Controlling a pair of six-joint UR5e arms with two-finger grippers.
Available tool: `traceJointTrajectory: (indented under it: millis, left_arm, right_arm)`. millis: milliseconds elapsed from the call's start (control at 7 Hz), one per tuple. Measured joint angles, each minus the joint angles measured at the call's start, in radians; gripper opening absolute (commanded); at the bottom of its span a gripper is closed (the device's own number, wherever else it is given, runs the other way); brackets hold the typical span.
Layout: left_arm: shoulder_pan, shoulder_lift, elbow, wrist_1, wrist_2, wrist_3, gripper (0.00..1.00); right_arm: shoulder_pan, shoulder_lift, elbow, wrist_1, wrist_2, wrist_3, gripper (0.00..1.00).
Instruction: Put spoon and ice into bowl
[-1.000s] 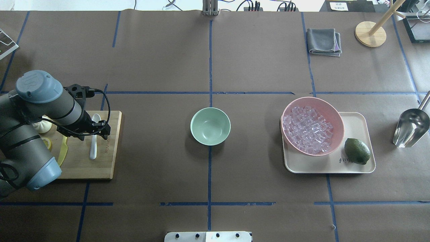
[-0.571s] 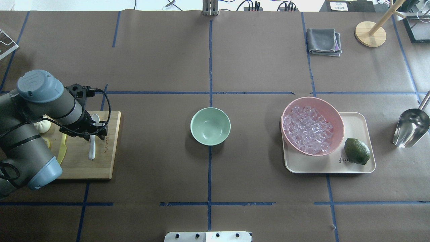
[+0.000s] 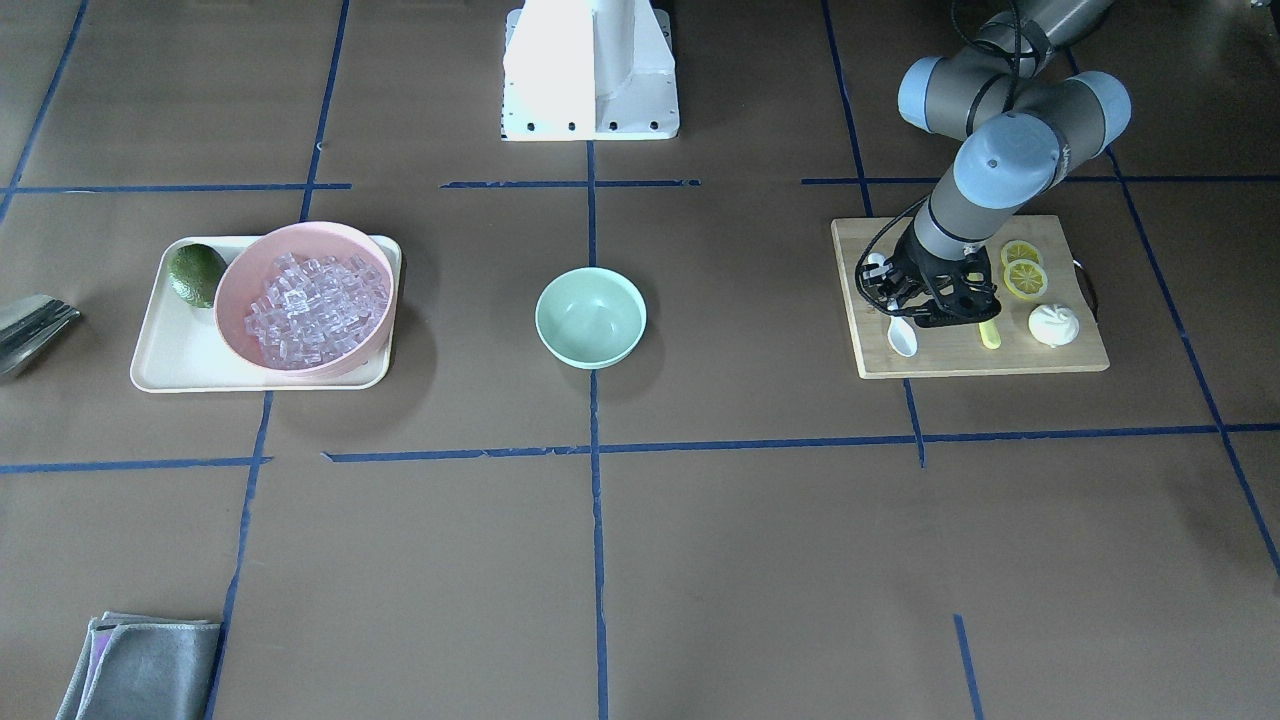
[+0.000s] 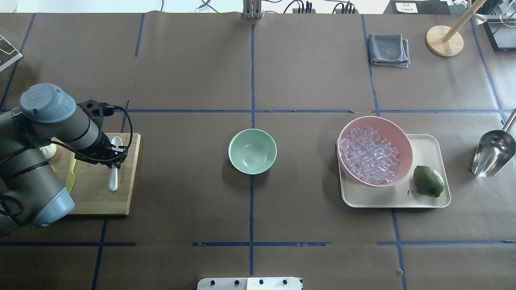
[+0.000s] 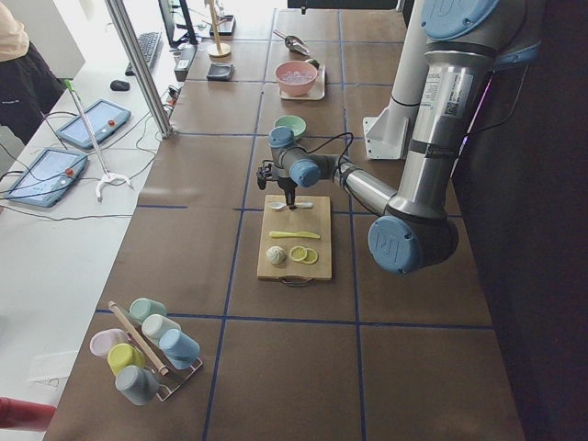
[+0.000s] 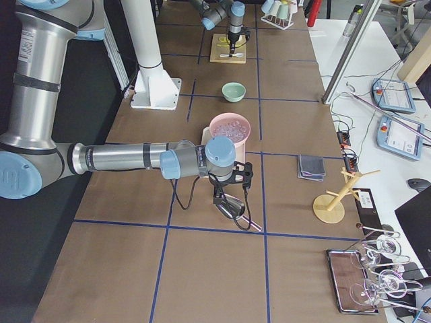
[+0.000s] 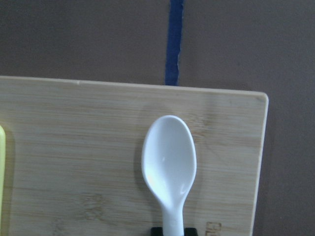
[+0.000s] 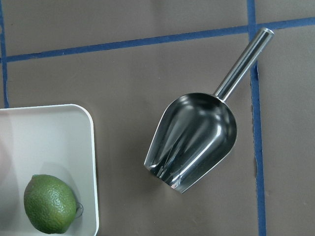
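Observation:
My left gripper is to release the white spoon inside the empty mint-green bowl (image 3: 584, 310). The spoon's handle will then be leaning on the bowl's rim.
The white spoon (image 4: 114, 171) lies on a wooden cutting board (image 4: 125, 193) at the table's left. In the left wrist view its scoop (image 7: 169, 162) points away from the gripper. My left gripper (image 4: 116, 159) is low over the board, shut on the spoon's handle. The mint-green bowl (image 4: 252, 151) stands empty at the table's centre. The ice cubes (image 4: 369, 155) are heaped in a pink bowl (image 4: 407, 141) on the right. My right gripper (image 6: 225, 192) hovers above a metal scoop (image 8: 194, 145). I cannot tell whether it is open or shut.
A yellow-green knife (image 4: 71, 169), lemon slices (image 3: 1022, 268) and a white lump (image 3: 1052, 325) share the board. The pink bowl and a lime (image 4: 428, 181) sit on a cream tray (image 4: 427, 145). A grey cloth (image 4: 389, 49) and a wooden stand (image 4: 444, 40) are at the far right.
My left gripper's fingers have drawn together on the spoon's handle. The cutting board has slid a little to the left. The spoon stays on the board.

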Motion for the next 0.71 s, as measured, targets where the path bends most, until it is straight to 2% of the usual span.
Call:
traceJointTrajectory:
  millis: [429, 714]
  left_arm:
    - [-0.002, -0.017, -0.053, 0.004, -0.003, -0.019, 0.0]
    - [0.0, -0.137, -0.081, 0.01, -0.006, -0.143, 0.0]
  right_arm:
    - [0.0, 0.0, 0.0, 0.0, 0.0, 0.0, 1.0]
    - [0.0, -0.001, 0.0, 0.0, -0.001, 0.0, 0.99]
